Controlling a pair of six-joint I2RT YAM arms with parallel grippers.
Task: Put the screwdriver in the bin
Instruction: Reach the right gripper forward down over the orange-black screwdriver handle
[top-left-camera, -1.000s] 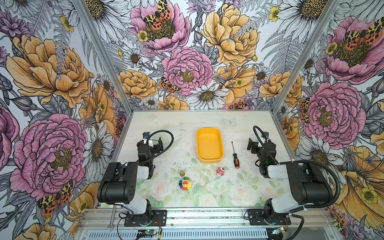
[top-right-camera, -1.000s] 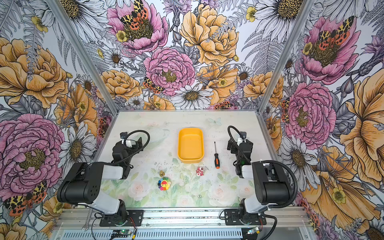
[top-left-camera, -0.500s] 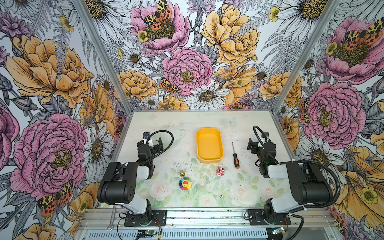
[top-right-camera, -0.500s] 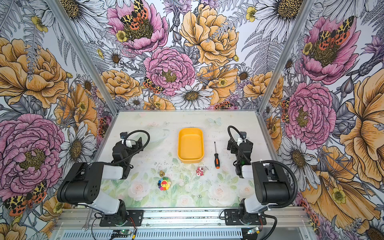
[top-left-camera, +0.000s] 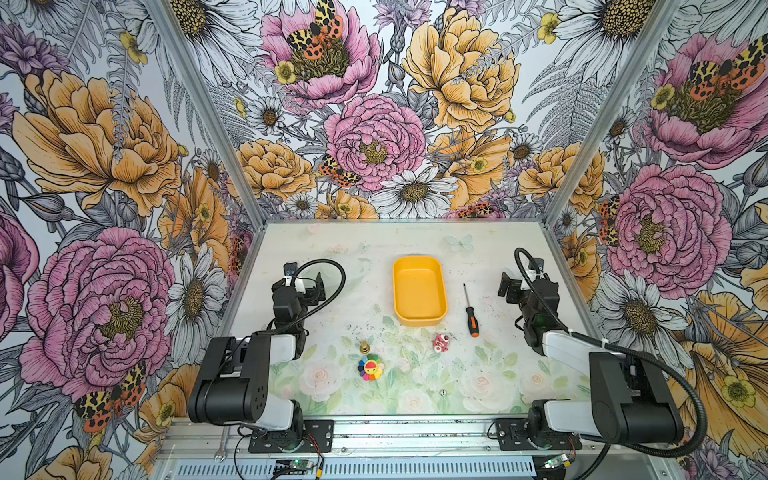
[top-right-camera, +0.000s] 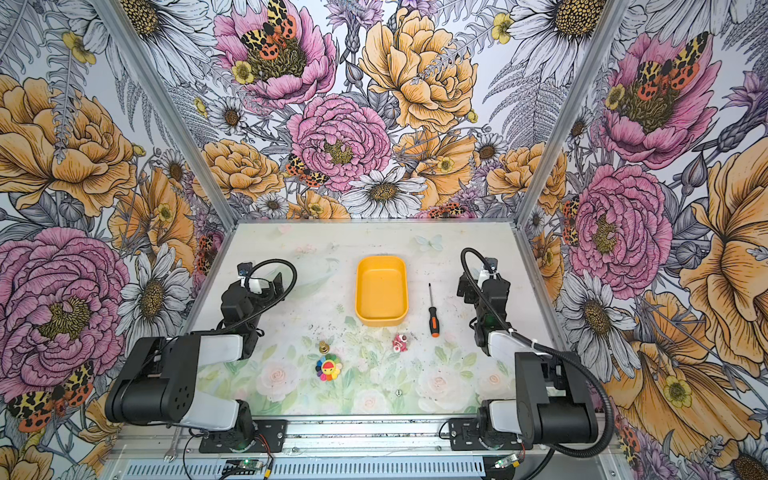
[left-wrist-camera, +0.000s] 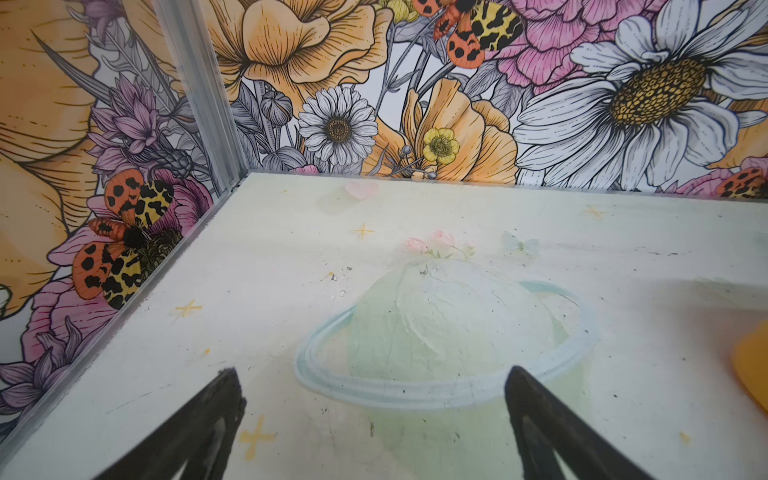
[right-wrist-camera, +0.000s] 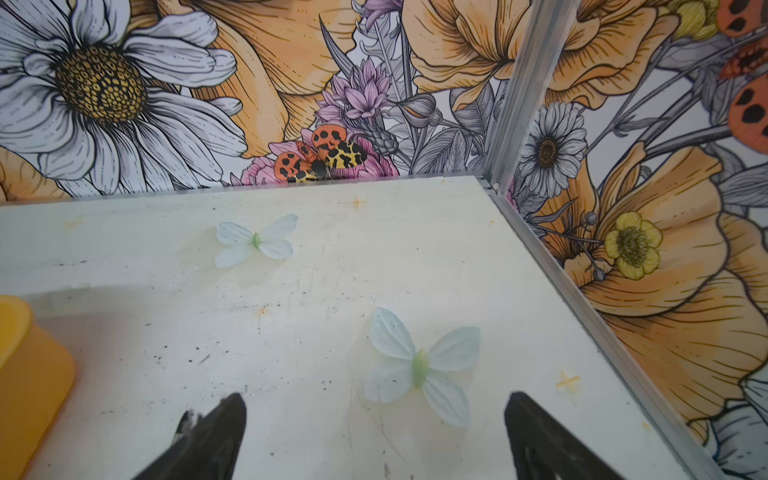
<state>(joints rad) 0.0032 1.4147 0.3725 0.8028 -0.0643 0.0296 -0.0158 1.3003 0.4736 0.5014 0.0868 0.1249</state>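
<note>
The orange part of the screwdriver begins by the middle of the black handle (top-left-camera: 472, 320). My right gripper should close just there, on that middle of the handle.
The screwdriver (top-left-camera: 470, 311) (top-right-camera: 432, 311) lies flat on the table, thin shaft toward the back wall, black handle with orange end toward the front. Just to its left stands the yellow-orange bin (top-left-camera: 419, 293) (top-right-camera: 381, 293), nothing inside it. My right gripper (top-left-camera: 516, 284) (top-right-camera: 473, 286) (right-wrist-camera: 374, 405) hovers to the right of the screwdriver, open, nothing between its fingers. Over at the table's left, well away from the bin, my left gripper (top-left-camera: 306, 286) (top-right-camera: 266, 286) (left-wrist-camera: 374, 384) is open and holds nothing. An edge of the bin (left-wrist-camera: 754, 374) (right-wrist-camera: 25, 365) shows in each wrist view; the screwdriver's tip shows in the right one, beside the left finger.
Near the front lie a small brass piece (top-left-camera: 364, 347), a rainbow flower toy (top-left-camera: 370, 368) and a small pink-and-white toy (top-left-camera: 440, 342). A silver wrench (top-left-camera: 220, 449) rests on the front rail. Walls with metal frames close the table on three sides.
</note>
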